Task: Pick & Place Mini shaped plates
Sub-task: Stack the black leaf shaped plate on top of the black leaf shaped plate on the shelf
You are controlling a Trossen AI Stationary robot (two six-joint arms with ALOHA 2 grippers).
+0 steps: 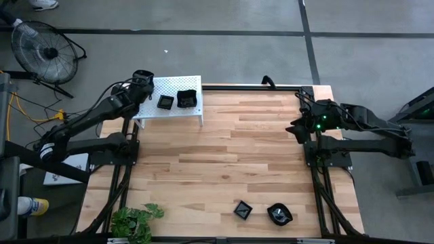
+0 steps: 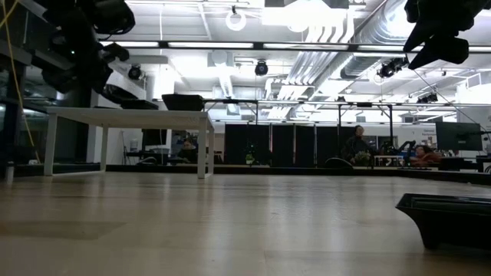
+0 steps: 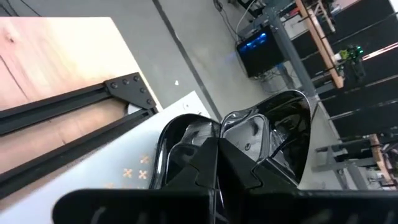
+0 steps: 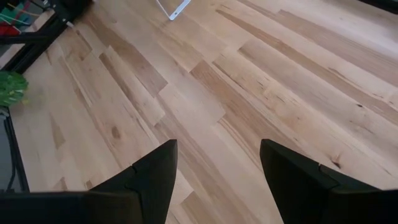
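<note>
Next, my left gripper lets go of the glossy black plate on the far edge of the white perforated shelf point(image 1: 144, 80).
My left gripper point(image 1: 143, 76) point(image 3: 217, 148) hangs over the left end of the white perforated shelf point(image 1: 152, 112), shut on a glossy black mini shaped plate point(image 3: 273, 134). Two more black plates point(image 1: 165, 102) point(image 1: 186, 98) sit flat on the shelf top. Another two point(image 1: 243, 209) point(image 1: 279, 214) lie on the wooden table near its front edge. My right gripper point(image 1: 297, 127) point(image 4: 217, 155) waits open above the table's right side, with only bare wood between its fingers. My left gripper pinches the plate by its near rim point(image 3: 231, 127) between the two shut fingers. The plate juts out ahead of the fingertips, tilted, and is clear of the shelf point(image 3: 112, 177) below it. The fingers themselves hide the exact place of contact.
A green plant point(image 1: 135, 220) stands at the table's near left corner. A floor fan point(image 1: 44, 49) is off the table at the far left. The wide middle of the wooden table point(image 1: 224, 156) is bare. In the low view, one near plate point(image 2: 449, 218) sits at the right.
</note>
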